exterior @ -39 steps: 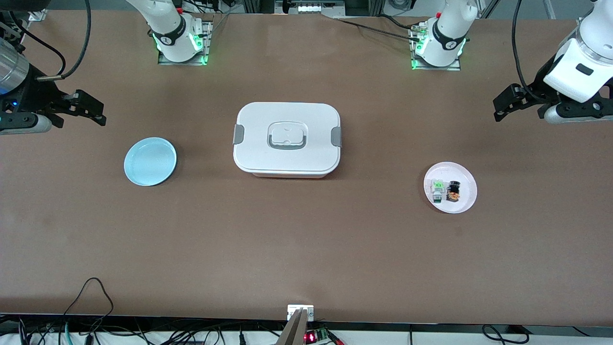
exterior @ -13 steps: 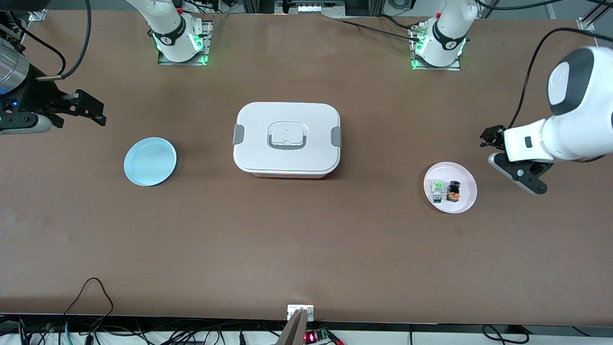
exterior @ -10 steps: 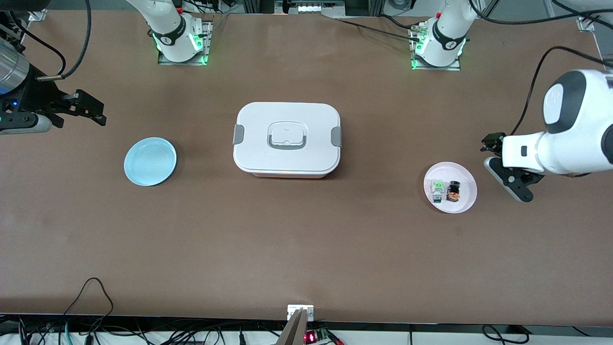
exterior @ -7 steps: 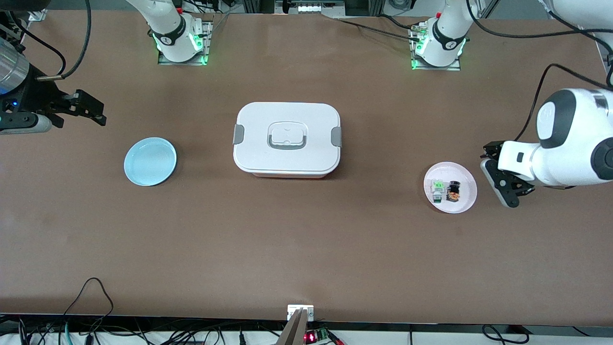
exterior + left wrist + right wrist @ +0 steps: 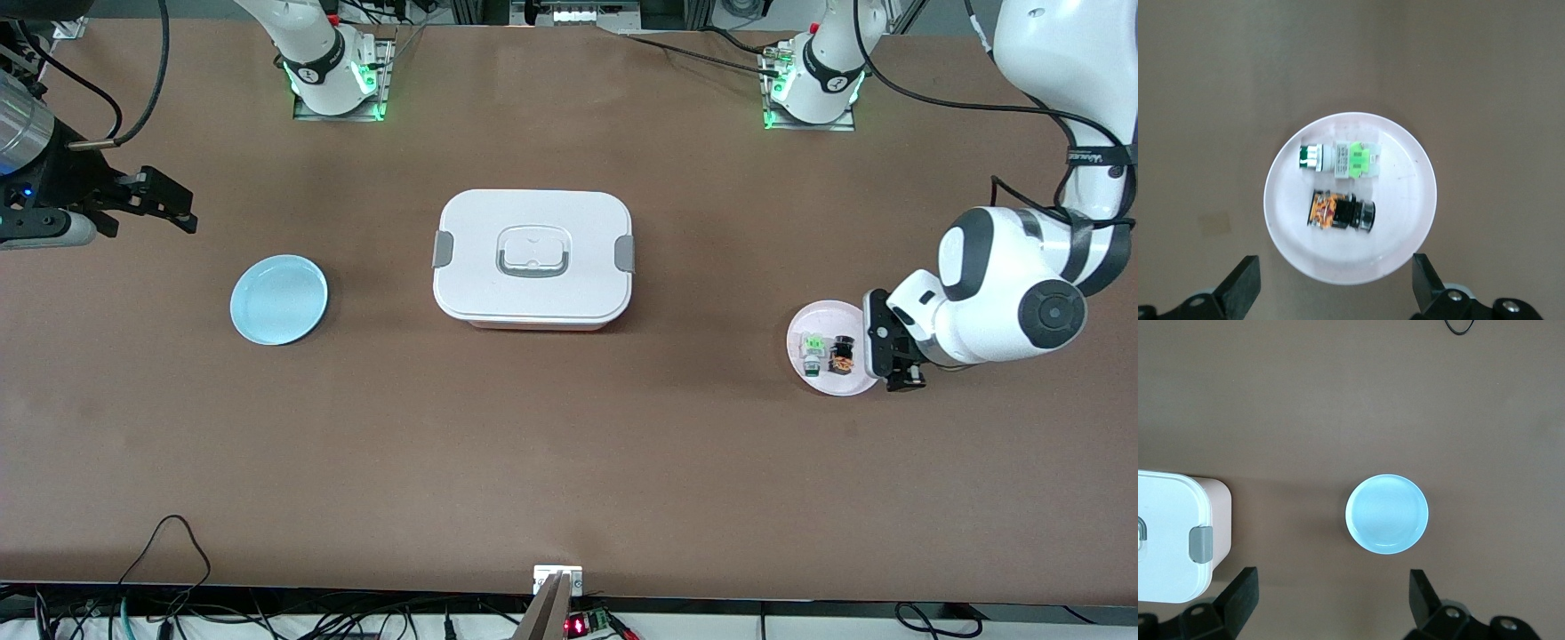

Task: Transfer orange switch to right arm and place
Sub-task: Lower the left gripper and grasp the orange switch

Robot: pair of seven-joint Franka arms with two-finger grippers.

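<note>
Next, my left gripper grabs the orange switch lengthwise, with its fingers closing against the switch's orange end and black button [image 5: 842,354] [image 5: 1341,211].
The orange switch [image 5: 841,355] lies on its side on a small white plate [image 5: 849,382] toward the left arm's end of the table, beside a white-and-green component [image 5: 810,348]. My left gripper [image 5: 889,357] hangs open over the plate's rim, pointing down. In the left wrist view the orange switch [image 5: 1340,211] lies on the plate [image 5: 1405,200] with the green component [image 5: 1338,159], and my left gripper [image 5: 1336,293] holds nothing. My right gripper [image 5: 180,208] waits open over the right arm's end of the table, and its own view shows the right gripper [image 5: 1331,597] with nothing in it.
A closed white box [image 5: 532,259] with grey latches sits mid-table. A light blue plate [image 5: 279,299] lies between it and the right arm's end. In the right wrist view the blue plate [image 5: 1387,514] and a corner of the box [image 5: 1171,537] show.
My left arm has swung in from the table's end and turned its gripper downward, moving it over the white plate's rim. The right arm has not moved.
</note>
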